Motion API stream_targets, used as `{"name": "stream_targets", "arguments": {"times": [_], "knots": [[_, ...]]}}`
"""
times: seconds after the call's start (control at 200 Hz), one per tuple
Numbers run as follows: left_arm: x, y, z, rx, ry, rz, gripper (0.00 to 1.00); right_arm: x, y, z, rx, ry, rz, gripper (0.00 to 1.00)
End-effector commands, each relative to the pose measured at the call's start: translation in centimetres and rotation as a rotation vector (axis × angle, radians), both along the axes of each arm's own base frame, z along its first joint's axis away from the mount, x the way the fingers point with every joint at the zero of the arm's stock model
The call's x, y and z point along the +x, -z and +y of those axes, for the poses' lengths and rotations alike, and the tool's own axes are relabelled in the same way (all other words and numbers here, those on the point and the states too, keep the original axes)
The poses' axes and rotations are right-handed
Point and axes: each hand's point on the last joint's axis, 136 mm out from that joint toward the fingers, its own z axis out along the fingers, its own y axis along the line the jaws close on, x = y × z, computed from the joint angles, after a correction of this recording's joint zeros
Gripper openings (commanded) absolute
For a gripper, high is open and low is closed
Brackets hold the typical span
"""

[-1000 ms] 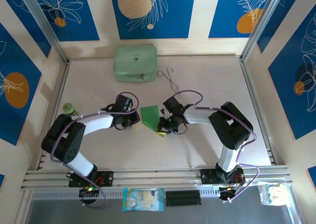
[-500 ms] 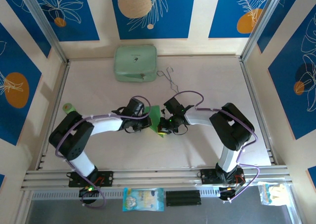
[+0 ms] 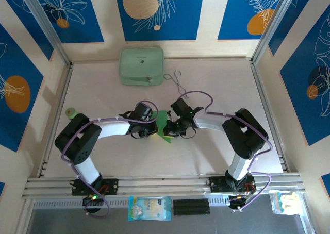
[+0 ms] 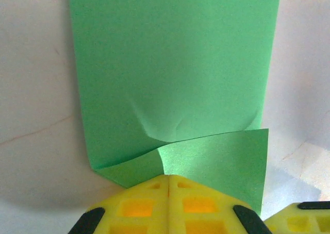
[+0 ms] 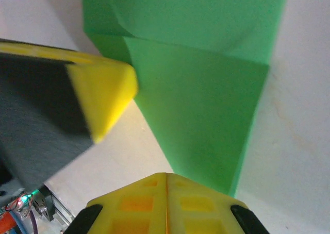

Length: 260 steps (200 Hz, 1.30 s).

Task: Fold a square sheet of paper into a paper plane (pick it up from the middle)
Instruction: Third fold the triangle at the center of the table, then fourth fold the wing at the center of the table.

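Observation:
The sheet buckles crosswise at the fingers of my left gripper. So my left gripper should open, back away and take the long side's near corner (image 4: 96,167) to fold it over lengthwise.
The square sheet of paper (image 3: 163,121), bright green, lies partly folded on the table between my two grippers. In the left wrist view the paper (image 4: 170,64) spreads away from the fingertips, with a dented crease and a flap folded over at the lower right. My left gripper (image 4: 169,178) is shut, and its tips touch the fold's edge. My right gripper (image 5: 166,176) is shut too, its tips at the flap's near corner on the paper (image 5: 201,100). From above, the left gripper (image 3: 155,130) and right gripper (image 3: 171,131) meet at the sheet's near edge.
A pale mint case (image 3: 142,65) sits at the back of the table, with thin wire tongs (image 3: 174,80) just to its right. A small green jar (image 3: 71,112) lies at the left edge. A packet (image 3: 149,208) and a black block (image 3: 191,206) rest below the front rail.
My left arm has swung right until its gripper reached the paper's left side. The right gripper shifted slightly along the sheet, which now looks narrower from above.

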Motion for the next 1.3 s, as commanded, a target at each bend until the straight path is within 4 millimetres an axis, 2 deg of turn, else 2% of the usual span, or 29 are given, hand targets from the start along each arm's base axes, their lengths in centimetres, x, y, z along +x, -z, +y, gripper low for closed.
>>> {"name": "stream_targets", "arguments": {"times": [0.0, 0.23, 0.365, 0.51, 0.63, 0.695, 0.74, 0.825, 0.91, 0.99, 1.061, 1.131, 1.296], "knots": [[-0.9, 2.0, 1.6, 0.097, -0.036, 0.073, 0.08, -0.6, 0.8, 0.5, -0.012, -0.049, 0.030, 0.07], [-1.6, 3.1, 2.4, 0.140, -0.059, 0.124, 0.07, -1.6, 2.7, -0.1, -0.052, -0.072, 0.067, 0.06], [-2.1, 3.7, 3.0, 0.169, -0.073, 0.151, 0.06, -3.0, 3.7, -1.5, -0.084, -0.087, 0.091, 0.06], [-2.5, 4.1, 3.4, 0.185, -0.075, 0.168, 0.05, -5.6, 4.5, -3.6, -0.108, -0.104, 0.128, 0.05], [-2.3, 3.9, 3.3, 0.176, -0.076, 0.162, 0.05, -7.1, 4.3, -4.9, -0.111, -0.103, 0.133, 0.05], [-2.0, 3.5, 2.8, 0.154, -0.070, 0.150, 0.05, -7.3, 4.0, -5.5, -0.116, -0.092, 0.125, 0.04], [-1.6, 2.9, 2.1, 0.127, -0.060, 0.137, 0.05, -7.0, 3.5, -5.5, -0.112, -0.083, 0.106, 0.04], [-0.6, 1.0, 0.3, 0.047, -0.027, 0.100, 0.08, -5.5, 1.3, -5.0, -0.086, -0.050, 0.033, 0.04], [0.6, -2.1, -1.4, -0.042, -0.009, 0.042, 0.13, -3.5, -1.5, -4.4, -0.052, 0.005, -0.066, 0.05], [1.7, -5.0, -1.9, -0.094, -0.016, -0.013, 0.23, -1.7, -3.5, -4.4, -0.038, 0.081, -0.135, 0.11], [2.3, -6.8, -1.4, -0.115, -0.039, -0.053, 0.29, -0.6, -4.6, -4.3, -0.029, 0.129, -0.168, 0.16], [2.8, -7.8, -0.2, -0.116, -0.078, -0.085, 0.34, 0.2, -5.4, -3.7, -0.012, 0.146, -0.179, 0.19], [2.7, -7.7, 3.3, -0.098, -0.152, -0.112, 0.41, 1.2, -5.4, -1.5, 0.011, 0.117, -0.153, 0.19]]}}
